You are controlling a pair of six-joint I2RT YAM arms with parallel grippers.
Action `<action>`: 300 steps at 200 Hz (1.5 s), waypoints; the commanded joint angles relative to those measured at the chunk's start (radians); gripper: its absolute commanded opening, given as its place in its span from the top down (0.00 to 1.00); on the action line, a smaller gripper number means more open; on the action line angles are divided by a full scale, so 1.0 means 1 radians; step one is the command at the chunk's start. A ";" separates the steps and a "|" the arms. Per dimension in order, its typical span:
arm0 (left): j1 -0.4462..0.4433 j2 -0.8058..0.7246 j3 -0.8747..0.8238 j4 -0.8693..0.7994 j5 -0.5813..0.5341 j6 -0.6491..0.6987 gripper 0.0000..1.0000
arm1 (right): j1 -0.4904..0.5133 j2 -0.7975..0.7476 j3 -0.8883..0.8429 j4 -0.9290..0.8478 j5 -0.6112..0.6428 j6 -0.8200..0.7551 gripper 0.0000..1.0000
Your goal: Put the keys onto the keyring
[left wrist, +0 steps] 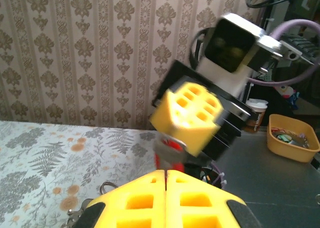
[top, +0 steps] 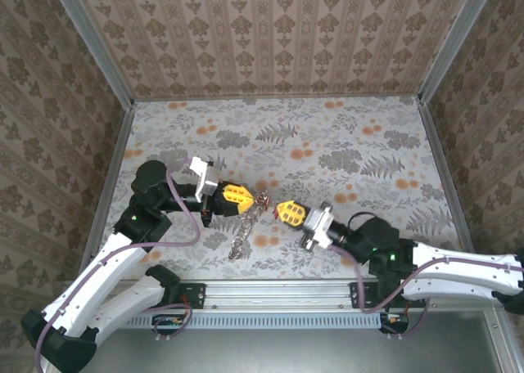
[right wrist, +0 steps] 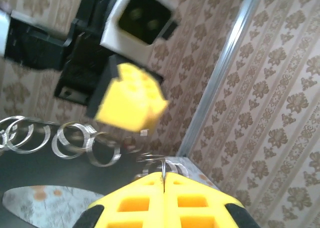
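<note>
Next, my right gripper lets go of the small red piece with the metal end on the tablecloth (top: 282, 240) next to the orange flowers by the chain.
My left gripper (top: 250, 198) and right gripper (top: 278, 208) meet tip to tip above the middle of the table. In the left wrist view the left gripper (left wrist: 166, 172) is shut, and a small red piece with a blurred grey metal end shows just past its tips. The right gripper's yellow fingers (left wrist: 192, 113) hang close behind it. In the right wrist view the right gripper (right wrist: 164, 174) is shut on the metal end of the small red piece. A chain of linked silver rings (right wrist: 75, 140) trails off left; from above, the chain (top: 239, 244) dangles to the table.
The floral tablecloth (top: 352, 144) is walled in by patterned panels with metal corner posts (top: 98, 54). Beyond the table, the left wrist view shows a yellow tray (left wrist: 292, 140) and a paper cup (left wrist: 257, 113). The arms' bases sit on the rail (top: 270, 295) at the near edge.
</note>
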 commanded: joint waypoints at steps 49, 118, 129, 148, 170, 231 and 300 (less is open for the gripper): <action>0.007 0.013 0.004 0.454 0.090 -0.318 1.00 | -0.076 0.054 0.016 0.034 -0.403 0.190 1.00; 0.003 0.024 0.026 0.255 0.010 -0.216 1.00 | -0.078 0.058 0.008 0.062 -0.364 0.207 1.00; -0.001 0.021 0.044 0.100 -0.041 -0.121 1.00 | -0.081 0.040 -0.010 0.046 -0.315 0.220 1.00; -0.003 0.026 0.057 -0.061 -0.118 -0.029 1.00 | -0.099 0.004 -0.045 -0.006 -0.232 0.262 1.00; -0.002 0.023 0.027 -0.070 -0.141 -0.014 1.00 | -0.154 0.015 -0.026 -0.165 -0.081 0.357 1.00; -0.003 0.007 -0.017 0.041 -0.075 -0.047 1.00 | -0.457 0.360 -0.023 -0.338 -0.365 0.742 1.00; 0.005 -0.004 -0.046 -0.025 -0.128 0.016 1.00 | -0.469 0.554 -0.027 -0.287 -0.433 0.823 0.92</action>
